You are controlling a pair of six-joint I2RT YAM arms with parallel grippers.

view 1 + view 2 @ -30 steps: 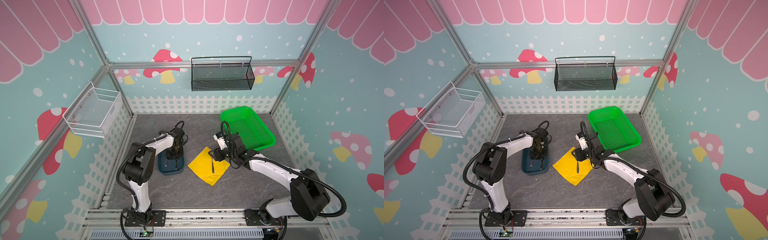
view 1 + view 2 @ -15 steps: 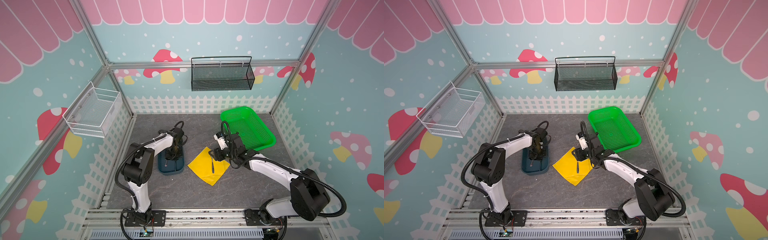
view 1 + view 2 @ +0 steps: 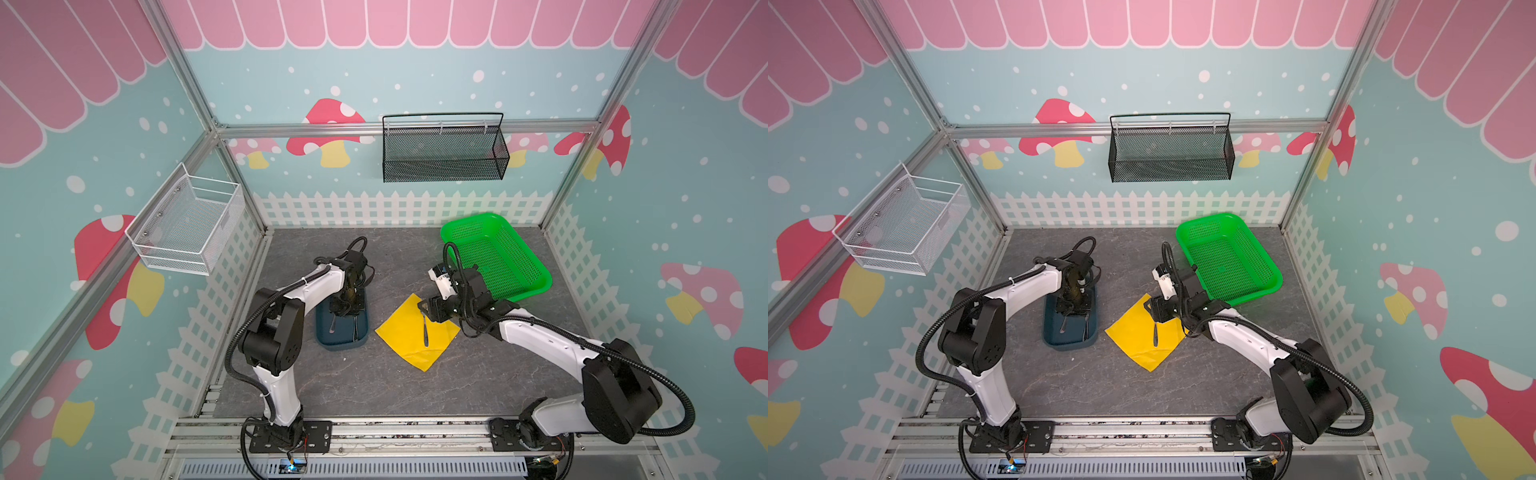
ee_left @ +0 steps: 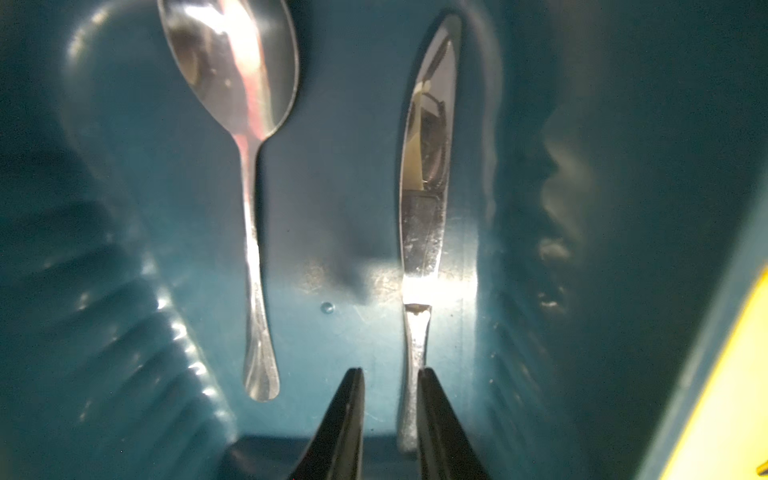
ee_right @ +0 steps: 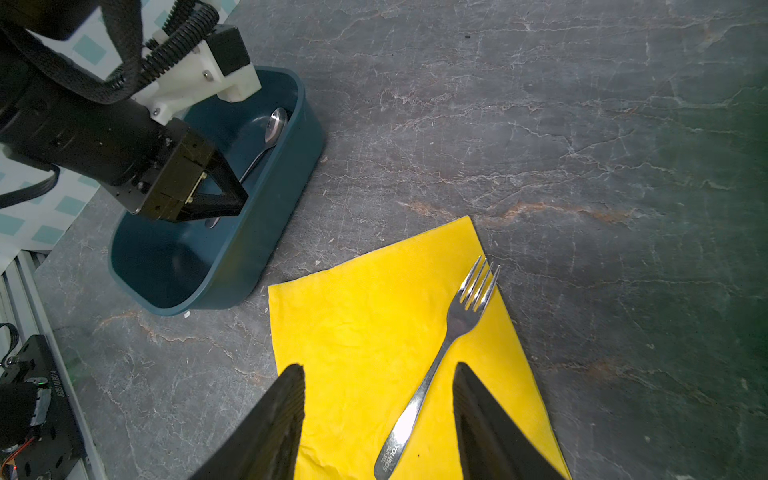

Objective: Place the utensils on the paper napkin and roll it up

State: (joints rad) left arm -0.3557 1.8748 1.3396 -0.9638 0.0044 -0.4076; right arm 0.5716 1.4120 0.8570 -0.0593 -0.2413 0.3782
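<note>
The fingers of my left gripper are still above the knife's handle, so next I need to lower them and close around the handle (image 4: 416, 336).
The yellow paper napkin (image 3: 405, 334) (image 5: 365, 316) lies flat on the grey table. The fork (image 5: 453, 332) (image 3: 426, 332) rests on it near one edge. My right gripper (image 5: 378, 368) (image 3: 426, 309) hovers open over the napkin, its fingers either side of the fork's handle without touching it. The spoon (image 4: 253, 232) and the knife (image 4: 422, 232) lie side by side in the dark blue tray (image 3: 340, 340) (image 5: 257, 249). My left gripper (image 4: 390, 372) (image 3: 347, 307) reaches down into the tray. Its jaws are slightly apart, and the knife's handle lies below them.
A green perforated basket (image 3: 494, 257) stands at the back right, just behind my right arm. A black mesh basket (image 3: 442, 149) hangs on the back wall. A white wire basket (image 3: 187, 224) hangs on the left wall. The tray sits just left of the napkin.
The left gripper's jaws have parted a little inside the tray, and the arm drew back and up a little. The right arm, the fork and the napkin have not moved.
</note>
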